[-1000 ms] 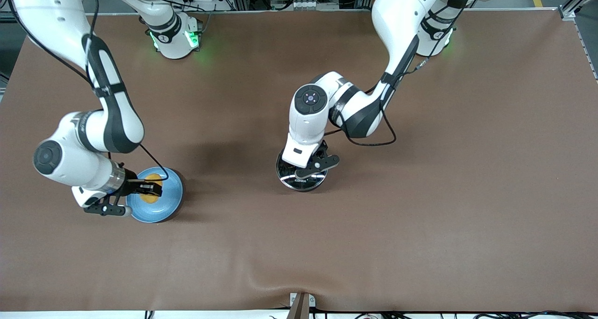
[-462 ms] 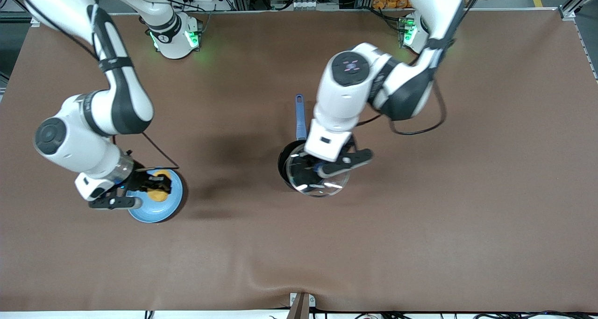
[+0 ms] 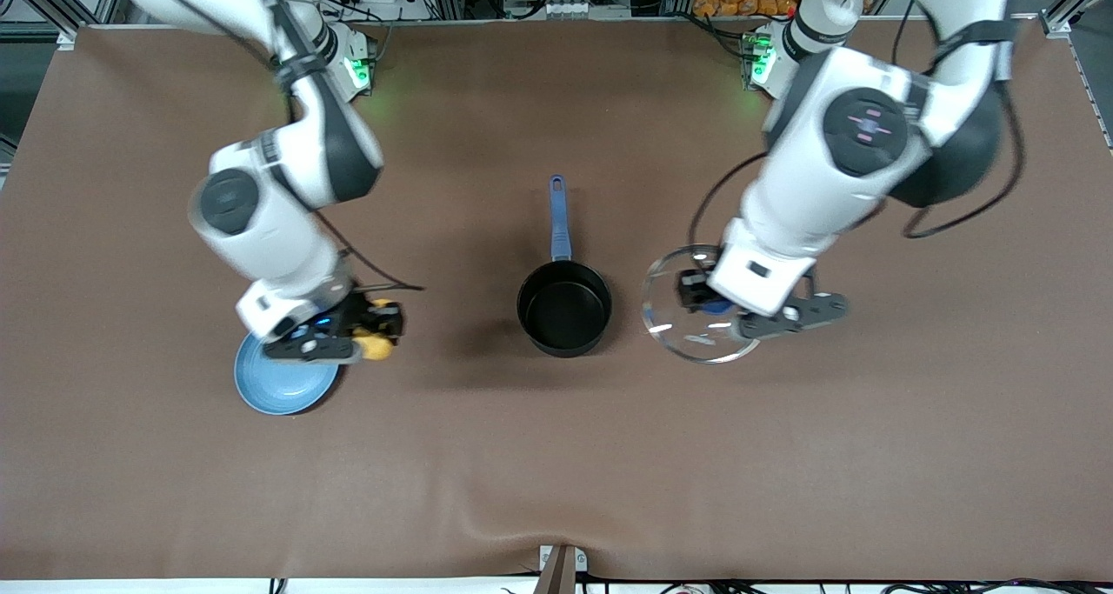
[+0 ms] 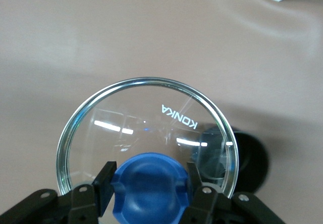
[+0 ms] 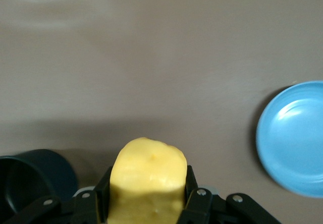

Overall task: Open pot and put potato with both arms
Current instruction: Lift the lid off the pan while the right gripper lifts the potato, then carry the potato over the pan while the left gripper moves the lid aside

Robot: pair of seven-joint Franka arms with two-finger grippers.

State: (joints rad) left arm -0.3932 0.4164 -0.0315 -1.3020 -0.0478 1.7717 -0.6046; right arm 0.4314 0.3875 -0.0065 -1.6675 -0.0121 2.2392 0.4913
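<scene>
The robot's right gripper should release the yellow potato inside the black pot (image 3: 557,330) (image 5: 12,188), toward the side opposite the pot's blue handle. The potato is held up between plate and pot.
The black pot (image 3: 564,306) stands open in the middle of the table, its blue handle (image 3: 558,218) pointing toward the robots' bases. My left gripper (image 3: 706,305) is shut on the blue knob (image 4: 149,189) of the clear glass lid (image 3: 696,305) and holds it in the air over bare table, toward the left arm's end from the pot. My right gripper (image 3: 379,326) is shut on the yellow potato (image 3: 376,345), held up between the light-blue plate (image 3: 283,387) and the pot. In the right wrist view the potato (image 5: 147,181) sits between the fingers, with the pot's rim (image 5: 30,178) at the edge.
The light-blue plate (image 5: 295,137) lies empty toward the right arm's end of the table. The table is covered with a brown mat (image 3: 783,455). A small bracket (image 3: 561,568) sits at the table edge nearest the camera.
My left gripper lifted the lid off the pot and carried it toward the left arm's end. My right gripper raised the potato off the plate and moved it toward the pot.
</scene>
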